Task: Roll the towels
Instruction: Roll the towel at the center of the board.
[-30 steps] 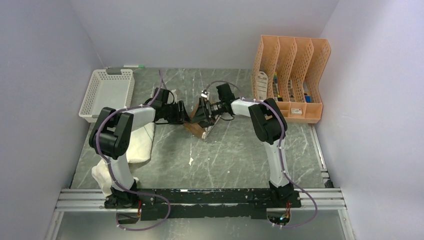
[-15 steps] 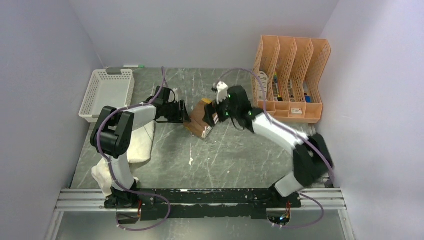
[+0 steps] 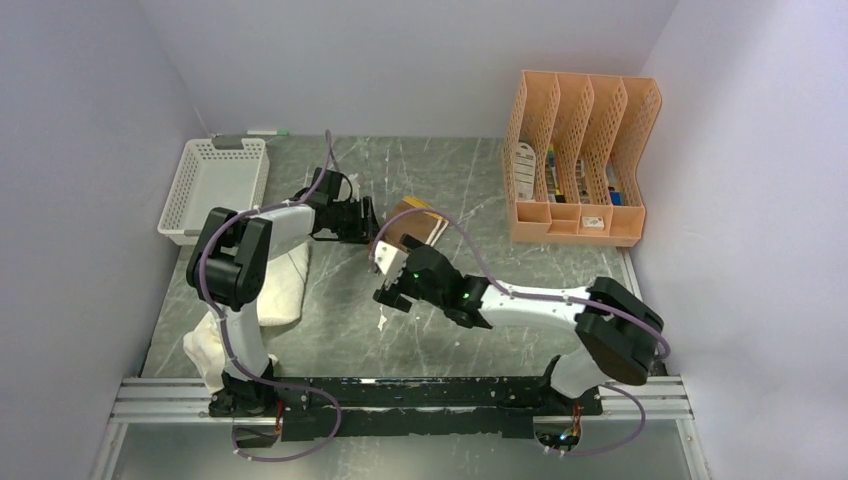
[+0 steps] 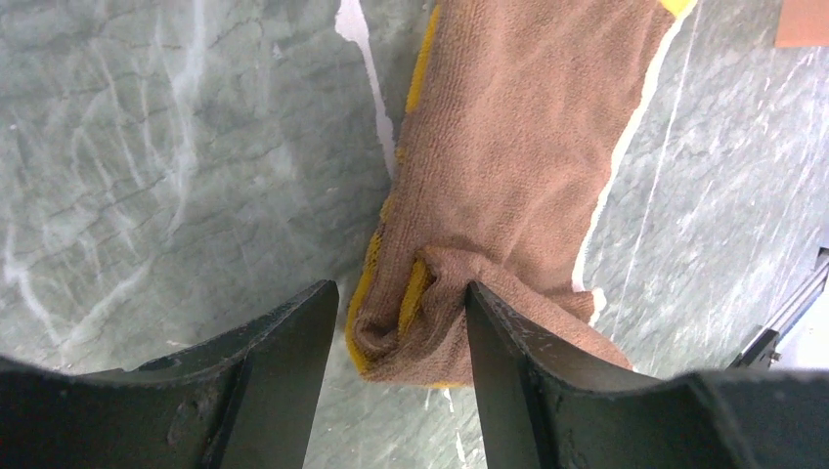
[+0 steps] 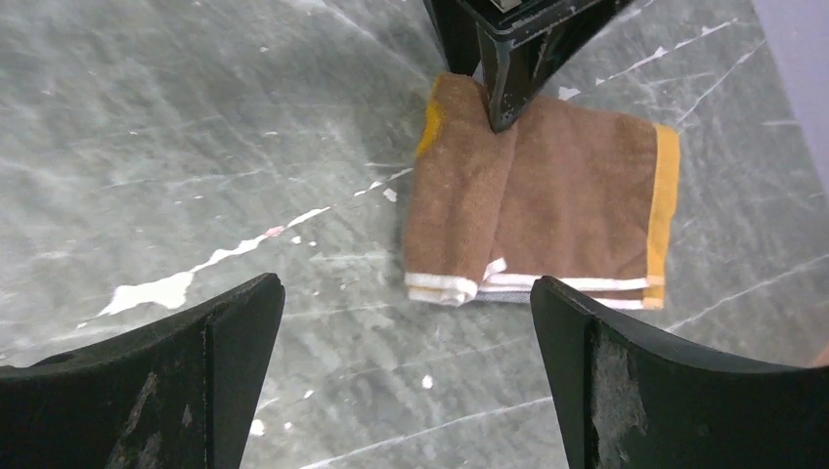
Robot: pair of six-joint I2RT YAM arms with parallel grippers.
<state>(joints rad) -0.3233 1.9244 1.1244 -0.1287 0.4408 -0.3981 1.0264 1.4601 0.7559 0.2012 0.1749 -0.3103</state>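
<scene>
My left gripper straddles just the towel fold's yellow end and its pale end lies free, so my right gripper needs to pinch the fold's middle (image 5: 458,203) and roll it.
The mustard-yellow and brown towel (image 3: 412,225) lies mid-table, partly rolled, its pale edge toward the right wrist camera (image 5: 557,205). My left gripper (image 3: 368,225) straddles its rolled left end (image 4: 459,225). The right finger (image 4: 489,332) presses into the cloth, while a thin gap shows at the left finger (image 4: 303,332), so the jaws stand open. Nearer the arm bases, my right gripper (image 3: 388,290) hangs above bare tabletop and clear of that towel; its jaws (image 5: 406,285) are wide open and hold nothing. The cream-white towel (image 3: 280,285) lies crumpled under the left arm.
A white mesh basket (image 3: 215,185) sits at the back left. An orange file organiser (image 3: 580,155) stands at the back right. White scuffs mark the grey marbled tabletop (image 3: 470,190). Purple walls close in on three sides.
My right arm has left the brown towel and swung back toward the near side, its jaws opening wide. The left gripper has stayed at the towel's rolled end.
</scene>
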